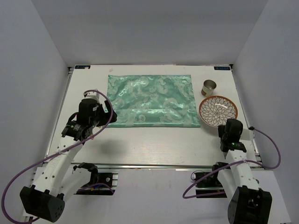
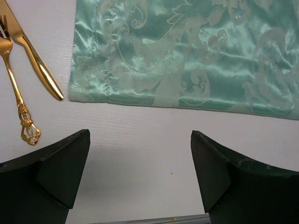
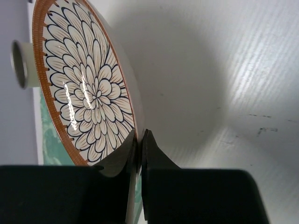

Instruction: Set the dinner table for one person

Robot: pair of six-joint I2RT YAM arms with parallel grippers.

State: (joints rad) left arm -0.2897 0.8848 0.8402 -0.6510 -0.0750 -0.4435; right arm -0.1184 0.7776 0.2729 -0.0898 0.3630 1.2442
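Observation:
My right gripper has the round plate to set. It will put the plate down on the middle of the mint-green patterned cloth (image 1: 153,97).
A round plate (image 1: 218,110) with a flower pattern and orange rim is at the right of the white dinner table (image 1: 154,147). My right gripper (image 1: 227,129) is shut on its near rim; in the right wrist view the fingers (image 3: 139,142) pinch the plate (image 3: 84,84) edge. A mint-green patterned cloth (image 1: 152,100) lies in the middle. My left gripper (image 1: 96,109) is open and empty over bare table by the cloth's left near corner (image 2: 140,158). A gold knife (image 2: 35,58) and a gold fork (image 2: 18,100) lie left of the cloth (image 2: 187,51).
A small cup (image 1: 209,87) stands behind the plate at the back right; it also shows in the right wrist view (image 3: 23,63). A metal rail (image 1: 154,166) runs along the table's near edge. White walls surround the table.

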